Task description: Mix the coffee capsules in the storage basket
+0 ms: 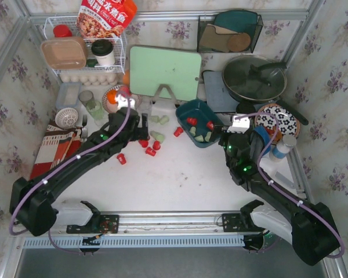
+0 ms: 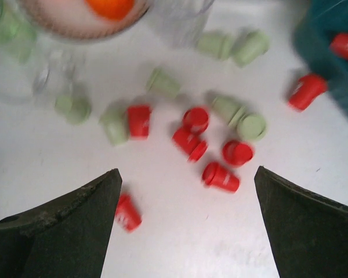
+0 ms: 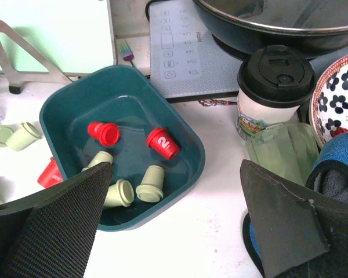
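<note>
The robot's left gripper should close on the body of the lone red capsule (image 1: 122, 158) (image 2: 127, 212), which lies apart from the cluster, nearest the front edge of the table.
The teal storage basket (image 1: 184, 108) sits mid-table; in the right wrist view (image 3: 188, 139) it holds two red capsules (image 3: 162, 143) and several pale green ones (image 3: 151, 184). More red capsules (image 1: 151, 152) and green capsules (image 1: 158, 137) lie loose on the white table left of the basket; in the left wrist view the red ones (image 2: 220, 176) and the green ones (image 2: 251, 125) are scattered ahead of the fingers. My left gripper (image 1: 137, 128) (image 2: 185, 231) is open and empty above the loose capsules. My right gripper (image 1: 229, 142) (image 3: 174, 231) is open and empty, just right of the basket.
A lidded cup (image 3: 272, 87), a green glass (image 3: 281, 150), a blue cloth (image 3: 342, 156) and a patterned plate (image 1: 278, 120) crowd the right. A pan (image 1: 254, 78), a cooktop (image 1: 217, 90) and a cutting board (image 1: 165, 72) stand behind. A bowl with an orange (image 2: 81, 17) and glasses (image 1: 93, 104) are at the left.
</note>
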Motion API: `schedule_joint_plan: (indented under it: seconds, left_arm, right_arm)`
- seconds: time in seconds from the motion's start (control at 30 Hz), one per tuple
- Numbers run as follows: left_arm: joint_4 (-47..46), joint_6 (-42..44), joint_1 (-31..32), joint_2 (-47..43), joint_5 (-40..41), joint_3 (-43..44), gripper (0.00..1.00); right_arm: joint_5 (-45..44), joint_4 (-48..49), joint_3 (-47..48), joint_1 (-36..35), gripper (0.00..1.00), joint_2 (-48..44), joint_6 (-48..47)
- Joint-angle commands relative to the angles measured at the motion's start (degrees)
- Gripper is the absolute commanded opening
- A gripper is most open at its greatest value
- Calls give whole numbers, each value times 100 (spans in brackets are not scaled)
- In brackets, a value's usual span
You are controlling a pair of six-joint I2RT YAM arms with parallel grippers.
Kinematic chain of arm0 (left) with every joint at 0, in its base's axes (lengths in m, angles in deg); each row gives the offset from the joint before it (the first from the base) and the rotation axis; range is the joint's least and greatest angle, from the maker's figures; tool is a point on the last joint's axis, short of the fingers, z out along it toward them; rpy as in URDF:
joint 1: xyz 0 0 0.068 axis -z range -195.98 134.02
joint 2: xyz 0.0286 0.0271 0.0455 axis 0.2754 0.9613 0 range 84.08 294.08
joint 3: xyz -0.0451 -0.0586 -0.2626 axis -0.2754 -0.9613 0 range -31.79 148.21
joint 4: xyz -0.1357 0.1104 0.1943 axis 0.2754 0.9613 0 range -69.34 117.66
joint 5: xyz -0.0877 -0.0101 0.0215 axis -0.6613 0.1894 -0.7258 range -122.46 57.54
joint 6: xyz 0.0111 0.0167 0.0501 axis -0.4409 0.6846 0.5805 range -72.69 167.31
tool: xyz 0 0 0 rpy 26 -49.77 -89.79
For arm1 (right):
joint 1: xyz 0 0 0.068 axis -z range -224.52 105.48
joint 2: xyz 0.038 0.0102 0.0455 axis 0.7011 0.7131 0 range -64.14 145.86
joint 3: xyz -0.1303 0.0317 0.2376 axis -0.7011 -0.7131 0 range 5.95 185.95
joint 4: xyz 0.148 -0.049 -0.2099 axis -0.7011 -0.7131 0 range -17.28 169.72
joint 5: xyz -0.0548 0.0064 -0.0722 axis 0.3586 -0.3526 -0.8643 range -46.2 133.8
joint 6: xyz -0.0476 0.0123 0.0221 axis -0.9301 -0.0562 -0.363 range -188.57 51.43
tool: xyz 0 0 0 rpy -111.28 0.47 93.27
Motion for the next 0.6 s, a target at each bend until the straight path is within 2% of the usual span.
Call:
schedule_joint_plan:
  seconds: [0.0, 0.2, 0.33, 0.57]
  left_arm:
    - [992, -1228, -86, -644, 584, -681, 99]
    - [1763, -1820, -155, -1372, 659, -1354, 100]
    - [2146, -2229, -153, -1446, 380, -1641, 91]
    - [2082, -2196, -157, -1340, 316, -1986, 87]
  right_arm:
    - [66, 306, -102, 2, 100, -205, -43]
    - [-461, 916, -567, 6, 100, -384, 594]
    - [-256, 1008, -629, 1, 100, -415, 439]
    - [-156, 981, -622, 0, 100, -383, 428]
